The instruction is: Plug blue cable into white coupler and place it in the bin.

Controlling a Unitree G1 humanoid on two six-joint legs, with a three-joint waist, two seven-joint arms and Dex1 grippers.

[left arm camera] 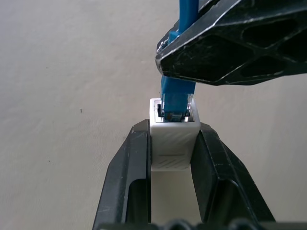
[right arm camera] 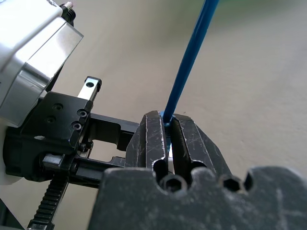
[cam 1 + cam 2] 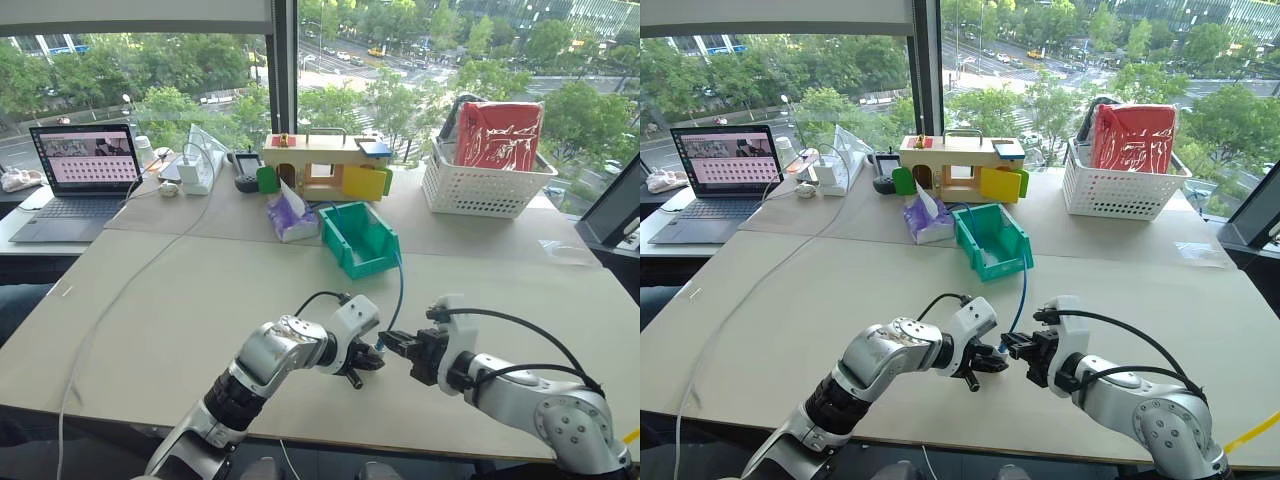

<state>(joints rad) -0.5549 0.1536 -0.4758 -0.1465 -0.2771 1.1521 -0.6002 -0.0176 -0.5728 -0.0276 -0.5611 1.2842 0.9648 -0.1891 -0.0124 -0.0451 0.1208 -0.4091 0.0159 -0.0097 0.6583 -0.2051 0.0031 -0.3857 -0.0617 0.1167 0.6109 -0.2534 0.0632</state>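
Observation:
My right gripper needs to release the blue cable with its coupler just inside the front side of the teal bin (image 3: pixel 360 251).
The white coupler (image 1: pixel 174 141) is clamped between the fingers of my left gripper (image 1: pixel 173 143), its dark opening facing away from the wrist. The blue cable's plug (image 1: pixel 176 100) sits in that opening. My right gripper (image 2: pixel 164 136) is shut on the blue cable (image 2: pixel 189 62) just behind the plug. In the head views the two grippers meet tip to tip over the table's near middle, left gripper (image 3: pixel 366 358) against right gripper (image 3: pixel 392 344). From there the cable (image 3: pixel 400 290) arcs up toward the teal bin (image 3: pixel 348 256) farther back.
Behind the bin stands a wooden toy house (image 3: pixel 325 165), and to the bin's left sits a purple tissue pack (image 3: pixel 291 216). A white lattice basket (image 3: pixel 487 190) with a red bag is at the back right. A laptop (image 3: pixel 80 165) sits at the far left, and a long white cable (image 3: pixel 130 290) crosses the table.

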